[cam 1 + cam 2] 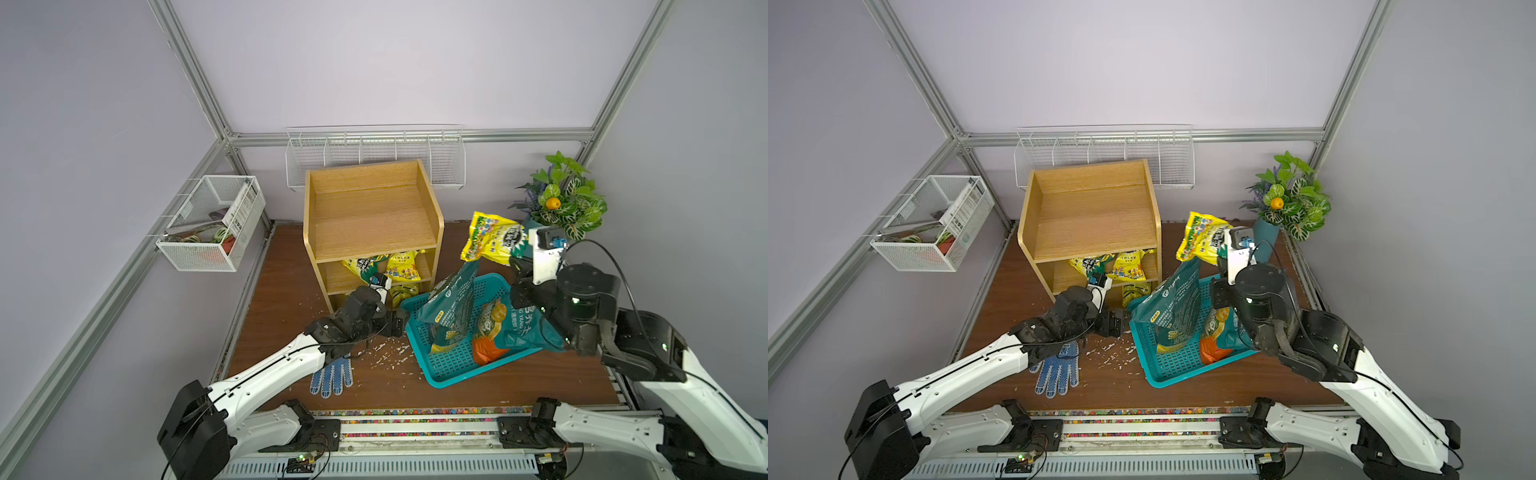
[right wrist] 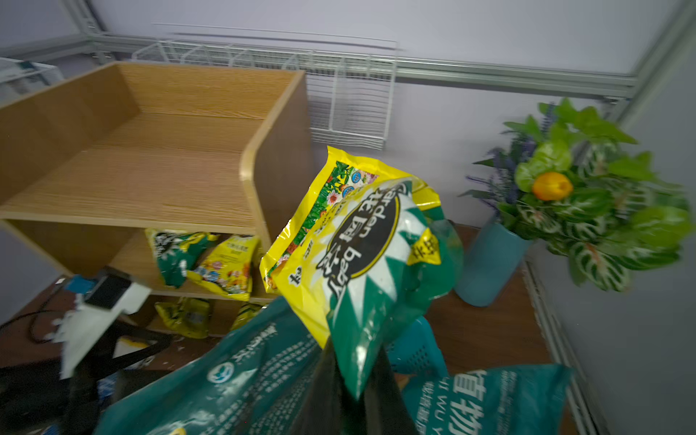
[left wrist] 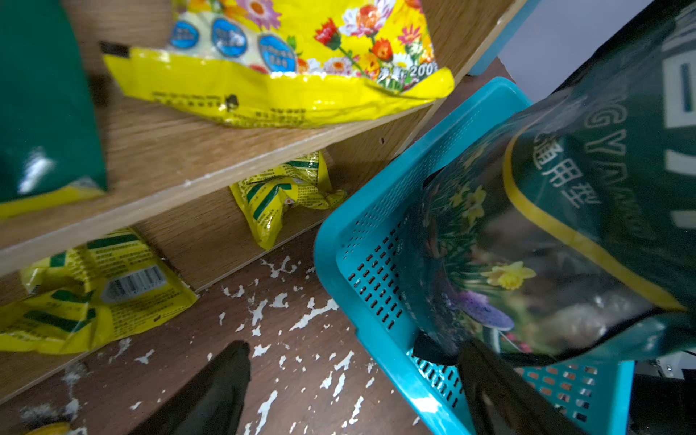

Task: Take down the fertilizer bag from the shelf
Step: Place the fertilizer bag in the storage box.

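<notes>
I will use my right gripper to set the fertilizer bag, now hanging above the teal basket, down in the basket (image 1: 476,306) between the two large teal bags.
A yellow and green fertilizer bag (image 1: 492,239) (image 1: 1202,237) (image 2: 361,241) hangs in the air right of the light-oak shelf (image 1: 370,216) (image 1: 1092,216) (image 2: 150,169), above the teal basket (image 1: 453,370). My right gripper (image 1: 517,264) (image 2: 356,373) is shut on the bag's lower green corner. The shelf's top tier is bare. More yellow bags (image 1: 401,266) (image 3: 286,67) lie on its middle and bottom tiers. My left gripper (image 1: 397,322) (image 3: 354,350) stands open and holds nothing, low in front of the shelf. Both fingers are outside the basket's left wall.
Two large teal bags (image 1: 451,307) (image 1: 511,328) stand in the basket. A blue dotted glove (image 1: 332,376) and white flecks (image 1: 390,353) lie on the brown table. A potted plant (image 1: 565,199) stands back right. White wire racks (image 1: 374,153) (image 1: 212,224) hang on the walls.
</notes>
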Controlling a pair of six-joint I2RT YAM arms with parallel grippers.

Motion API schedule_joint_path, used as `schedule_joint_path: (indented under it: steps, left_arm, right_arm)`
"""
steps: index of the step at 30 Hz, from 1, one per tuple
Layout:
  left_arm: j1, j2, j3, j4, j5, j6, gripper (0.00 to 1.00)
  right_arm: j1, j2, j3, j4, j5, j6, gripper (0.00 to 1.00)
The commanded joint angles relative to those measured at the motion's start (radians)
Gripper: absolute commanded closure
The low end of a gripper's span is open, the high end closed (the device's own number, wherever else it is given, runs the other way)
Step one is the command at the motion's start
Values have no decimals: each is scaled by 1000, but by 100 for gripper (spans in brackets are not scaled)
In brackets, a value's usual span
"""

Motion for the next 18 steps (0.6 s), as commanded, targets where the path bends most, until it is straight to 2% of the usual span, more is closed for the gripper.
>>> schedule_joint_path:
  steps: [1, 6, 10, 12, 18]
  left_arm:
    - [6, 18, 39, 18, 44, 8, 9]
    - [5, 30, 38, 19, 58, -13, 10]
    - [5, 26, 40, 16, 57, -23, 10]
    - [5, 19, 41, 16, 51, -25, 10]
    - [4, 6, 46, 12, 39, -18, 10]
  right_arm:
    - [5, -31, 10, -37, 244, 48, 100]
    - [5, 60, 49, -198, 326, 90, 100]
    - [4, 148, 81, -321, 308, 177, 100]
    - [-6, 174, 74, -348, 254, 214, 100]
    - [-114, 243, 24, -344, -10, 265, 100]
